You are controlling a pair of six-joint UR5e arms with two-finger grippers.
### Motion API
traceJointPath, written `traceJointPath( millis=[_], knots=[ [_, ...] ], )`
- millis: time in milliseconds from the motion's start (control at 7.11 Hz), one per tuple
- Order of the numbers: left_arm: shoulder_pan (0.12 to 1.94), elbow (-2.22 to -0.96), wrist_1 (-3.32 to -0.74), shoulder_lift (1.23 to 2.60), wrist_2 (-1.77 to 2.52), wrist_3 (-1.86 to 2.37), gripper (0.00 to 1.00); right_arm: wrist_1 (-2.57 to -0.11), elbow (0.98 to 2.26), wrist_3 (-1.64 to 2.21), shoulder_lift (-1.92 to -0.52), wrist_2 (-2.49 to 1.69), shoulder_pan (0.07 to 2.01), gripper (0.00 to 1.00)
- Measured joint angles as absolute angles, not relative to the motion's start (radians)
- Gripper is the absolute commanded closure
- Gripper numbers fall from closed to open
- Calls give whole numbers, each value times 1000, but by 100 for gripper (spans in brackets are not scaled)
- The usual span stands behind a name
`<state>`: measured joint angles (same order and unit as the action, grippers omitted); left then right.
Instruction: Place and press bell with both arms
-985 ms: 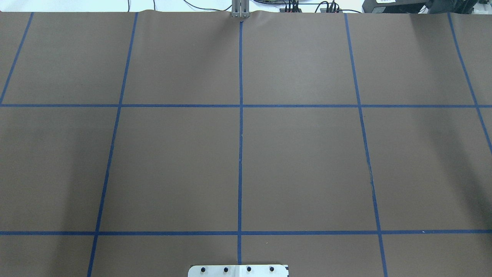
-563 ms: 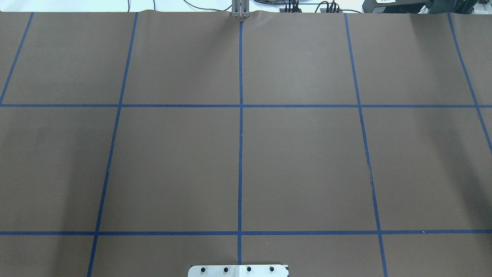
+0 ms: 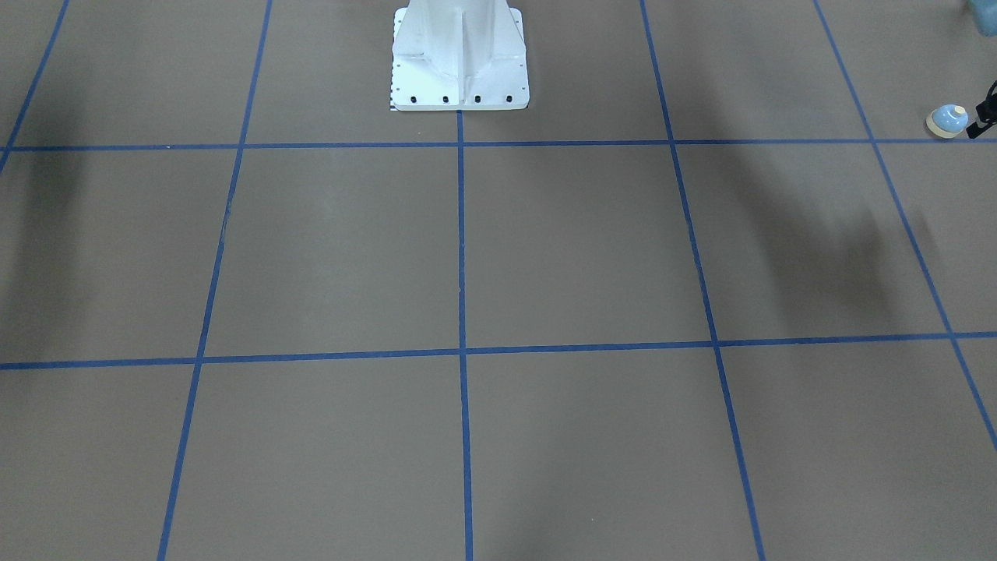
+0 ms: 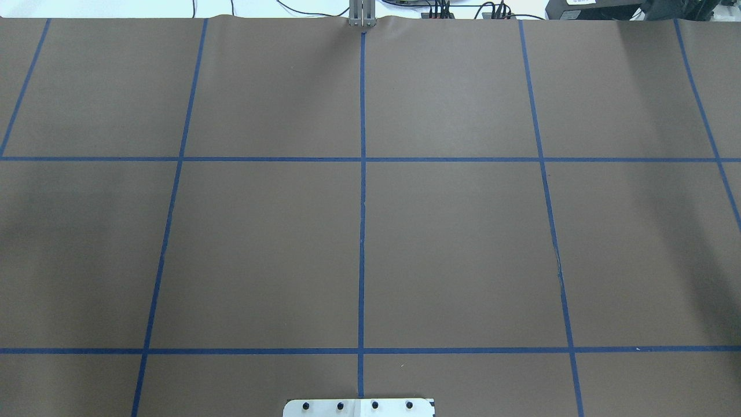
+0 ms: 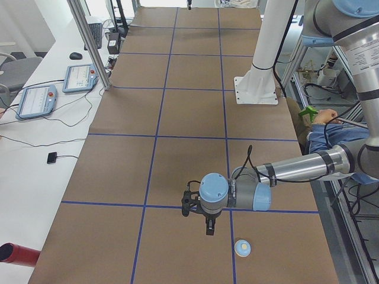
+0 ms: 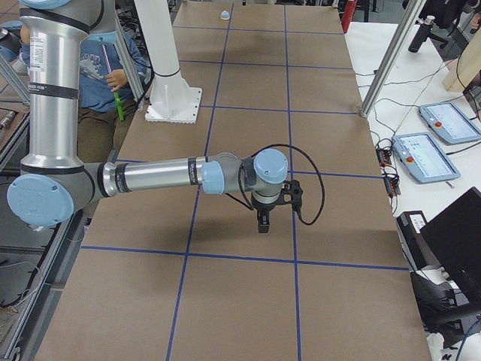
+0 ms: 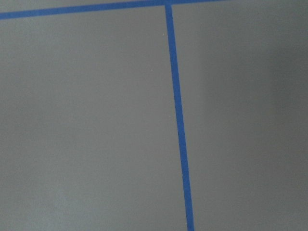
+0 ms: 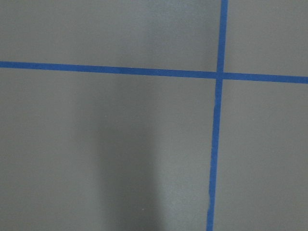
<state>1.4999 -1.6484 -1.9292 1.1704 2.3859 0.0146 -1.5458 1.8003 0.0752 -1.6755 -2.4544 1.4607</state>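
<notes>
My left gripper is to go to the light-blue bell next and close on its cream rim [image 3: 931,127] from opposite sides, because the bell has to be picked up.
The small light-blue bell [image 3: 947,121] with a cream rim and button stands on the brown table at the far end on my left side. It also shows in the exterior left view [image 5: 242,248] and, tiny, in the exterior right view [image 6: 224,14]. My left gripper [image 5: 208,228] hangs pointing down above the table, a little away from the bell; I cannot tell whether it is open or shut. A black part of it [image 3: 983,117] shows beside the bell. My right gripper [image 6: 261,223] hangs over the table's other end; I cannot tell its state. Both wrist views show only paper and tape.
The white bolted pedestal [image 3: 459,54] stands at the robot's edge of the table. Blue tape lines mark a grid on the brown paper. A seated person [image 5: 331,136] is behind the robot. Tablets [image 6: 425,154] and a post [image 5: 89,47] stand along the operators' side.
Only the faint shadow on the table's left part has shifted slightly in the overhead view. No arm or bell shows there.
</notes>
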Motion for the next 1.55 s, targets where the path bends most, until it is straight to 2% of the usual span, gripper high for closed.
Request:
traceJointPath(
  millis=[704, 1548],
  knots=[
    [1464, -1471, -1965, 1144, 2389, 69, 0, -1458, 1802, 90, -1688, -2462, 1433, 1],
    [1415, -1378, -1967, 1141, 2421, 79, 0, -1456, 1813, 103, -1678, -2461, 1410, 1]
  ],
)
